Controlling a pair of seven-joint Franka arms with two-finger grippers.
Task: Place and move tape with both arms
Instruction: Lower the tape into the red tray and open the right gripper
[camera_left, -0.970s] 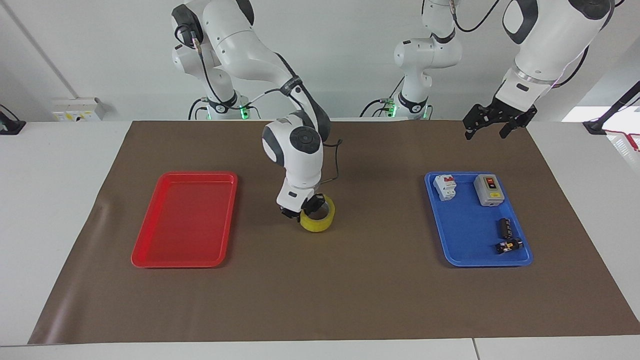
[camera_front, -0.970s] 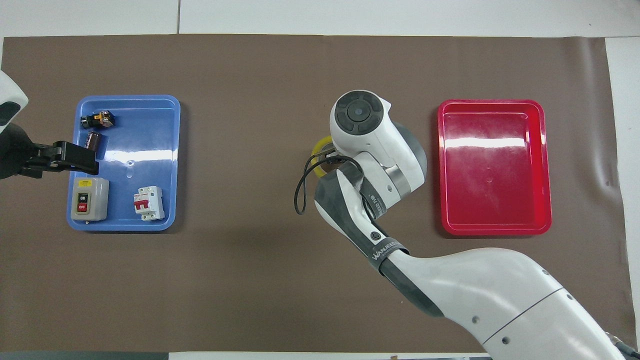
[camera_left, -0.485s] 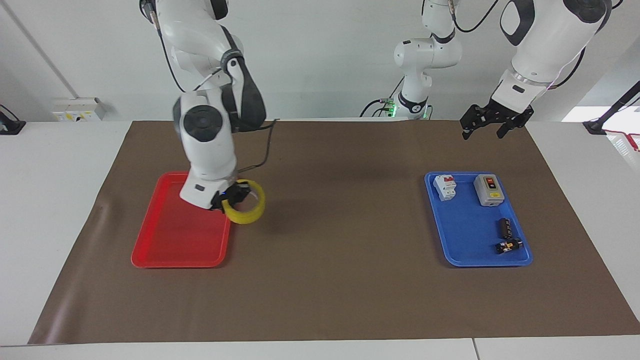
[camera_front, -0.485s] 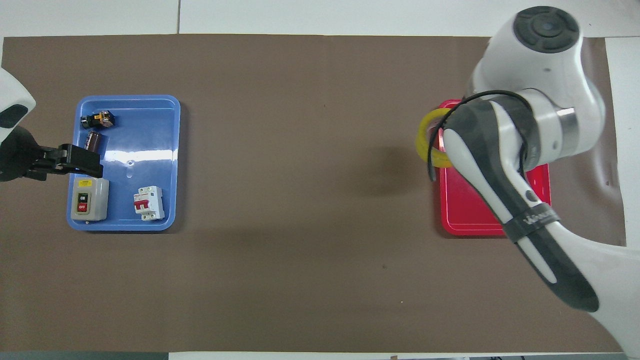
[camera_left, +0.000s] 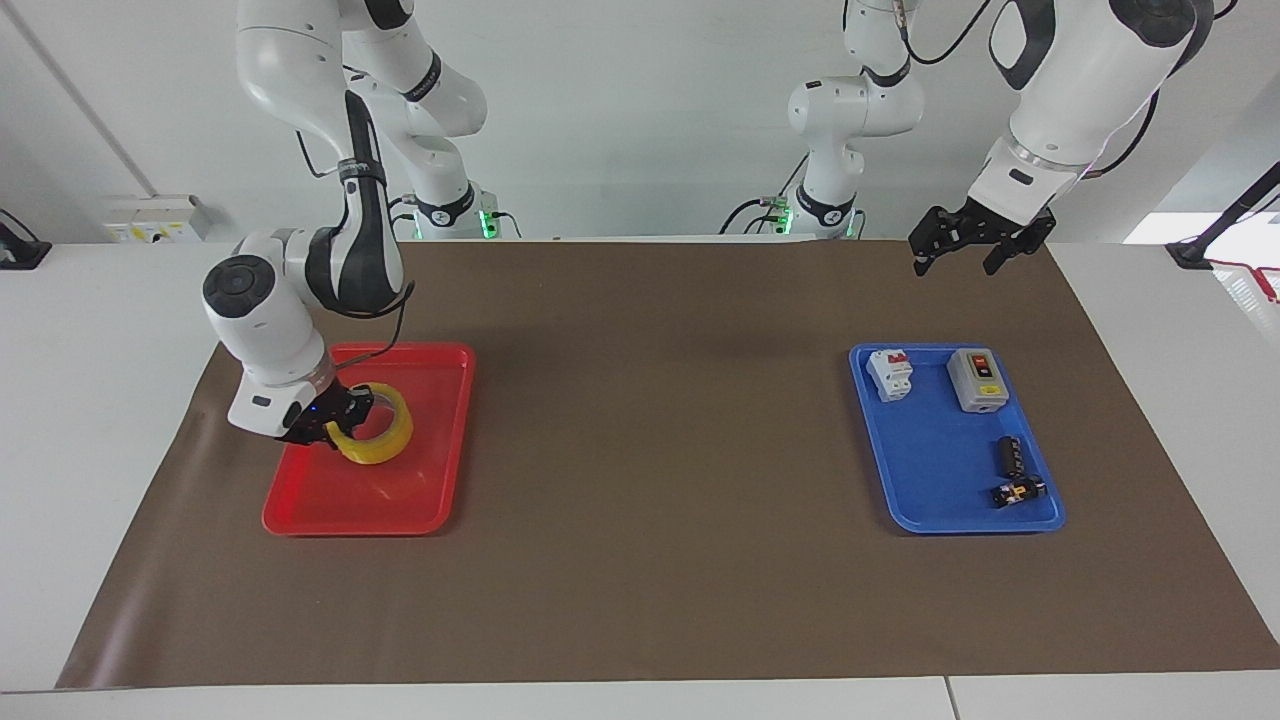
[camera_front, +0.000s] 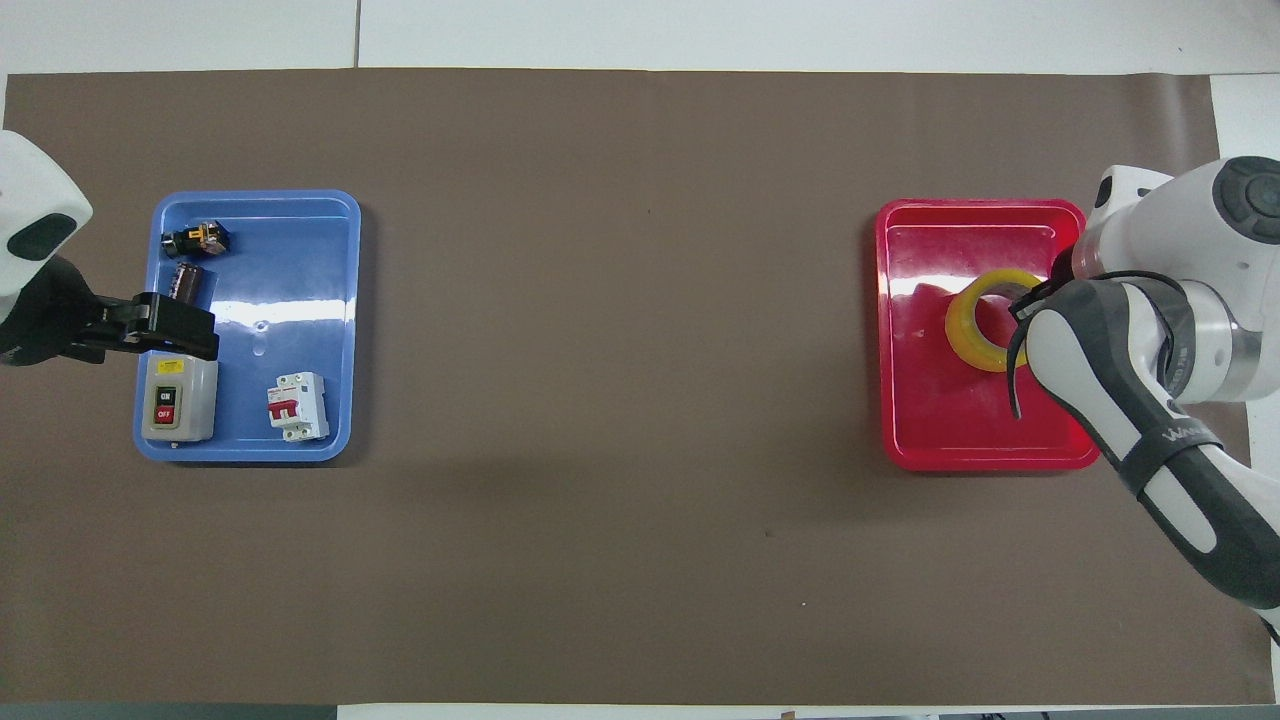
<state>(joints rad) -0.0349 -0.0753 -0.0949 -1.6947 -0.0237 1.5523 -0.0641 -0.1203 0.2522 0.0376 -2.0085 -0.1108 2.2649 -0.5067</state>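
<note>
Next, I release the tape, still hanging tilted just above the tray floor, from my right gripper so it lies flat on the middle of the red tray's bottom (camera_front: 996, 341).
The tape (camera_left: 380, 438) (camera_front: 973, 331), a yellow ring, hangs tilted just above the floor of the red tray (camera_left: 425, 500) (camera_front: 930, 420). My right gripper (camera_left: 340, 420) (camera_front: 1036, 291) is shut on the roll's rim, on the side toward the right arm's end of the table. In the overhead view the wrist hides part of the ring. My left gripper (camera_left: 958, 260) (camera_front: 170, 328) waits open and empty, raised over the edge of the blue tray (camera_left: 930, 470) (camera_front: 290, 290).
The blue tray holds a grey switch box (camera_left: 977, 380) (camera_front: 178, 398), a white circuit breaker (camera_left: 889, 374) (camera_front: 297, 406) and small dark parts (camera_left: 1010, 455) (camera_front: 187, 280). A brown mat (camera_left: 650, 500) covers the table. The white bases of my own two arms (camera_left: 830, 150) stand at the far end in the facing view.
My right gripper has carried the tape from the middle of the mat toward the right arm's end, and it now hangs over the red tray. The left gripper barely shifted.
</note>
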